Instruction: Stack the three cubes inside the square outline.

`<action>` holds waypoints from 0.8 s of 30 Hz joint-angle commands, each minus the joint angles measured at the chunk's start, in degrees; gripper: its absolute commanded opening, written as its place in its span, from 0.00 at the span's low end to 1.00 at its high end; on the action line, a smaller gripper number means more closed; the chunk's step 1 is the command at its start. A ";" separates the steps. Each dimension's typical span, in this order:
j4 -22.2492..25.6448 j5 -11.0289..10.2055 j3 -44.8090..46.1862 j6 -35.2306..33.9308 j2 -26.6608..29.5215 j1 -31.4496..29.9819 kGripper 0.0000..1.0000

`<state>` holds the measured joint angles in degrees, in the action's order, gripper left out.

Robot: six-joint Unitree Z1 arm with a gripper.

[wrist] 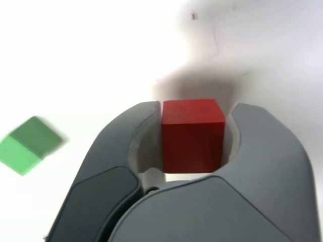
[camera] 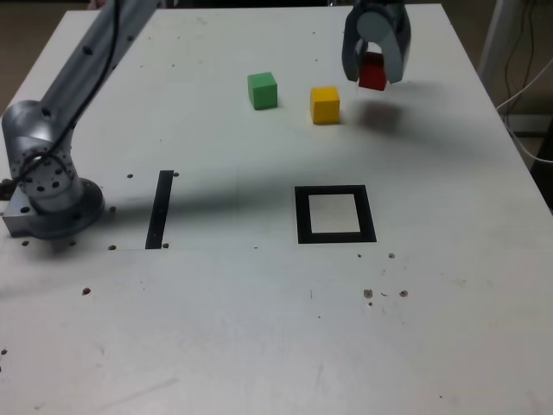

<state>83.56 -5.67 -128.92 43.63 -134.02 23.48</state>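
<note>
Next, I release the red cube on the pale centre of the black square outline (camera: 329,211).
My gripper (camera: 373,76) is shut on the red cube (camera: 372,73), held just above the table at the back, right of centre in the exterior view; a shadow lies under it. In the wrist view the red cube (wrist: 192,135) sits squeezed between the two grey fingers (wrist: 126,151). The yellow cube (camera: 325,105) rests on the table just left of the gripper, and the green cube (camera: 262,90) sits further left; the green cube (wrist: 29,144) also shows blurred in the wrist view. The square outline (camera: 335,213), black with a pale centre, lies nearer the front with nothing in it.
The arm's grey base (camera: 47,186) stands at the exterior view's left, its link reaching across the back. A narrow black strip (camera: 160,208) lies beside the base. Small dark specks dot the white table (camera: 259,328). Cables hang past the table's right edge.
</note>
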 commanded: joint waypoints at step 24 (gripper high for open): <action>-14.65 5.51 34.03 -29.23 18.36 -19.05 0.39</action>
<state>69.71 -0.33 -95.54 15.10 -116.43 4.88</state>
